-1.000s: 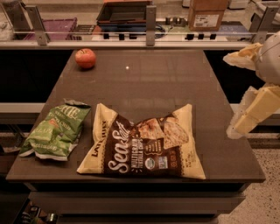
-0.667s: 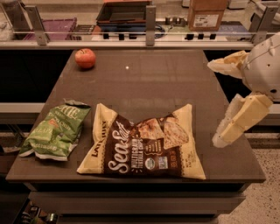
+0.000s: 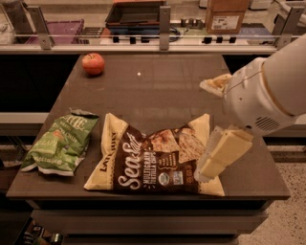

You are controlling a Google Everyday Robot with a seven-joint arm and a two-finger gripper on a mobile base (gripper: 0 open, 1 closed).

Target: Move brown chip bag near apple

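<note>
Next, I grip the brown chip bag's end (image 3: pixel 195 148) farthest from the green chip bag, bunching it between my fingers.
The brown chip bag (image 3: pixel 153 155) lies flat near the table's front edge, dark brown centre with white "Sea Salt" lettering and pale yellow corners. The apple (image 3: pixel 93 63), small and red-orange, sits at the table's far left corner. My gripper (image 3: pixel 214 127) is above the bag's right edge, open, with one pale finger (image 3: pixel 224 152) over the bag's right corner and the other finger (image 3: pixel 215 84) further back over the table. Nothing is between the fingers.
A smaller green chip bag (image 3: pixel 61 142) lies at the front left of the dark table (image 3: pixel 158 91). Behind the table runs a rail with a dark tray (image 3: pixel 136 14) and a cardboard box (image 3: pixel 227 14).
My gripper has moved left from beyond the table's right edge to above the brown chip bag's right side. The bags and apple have not moved.
</note>
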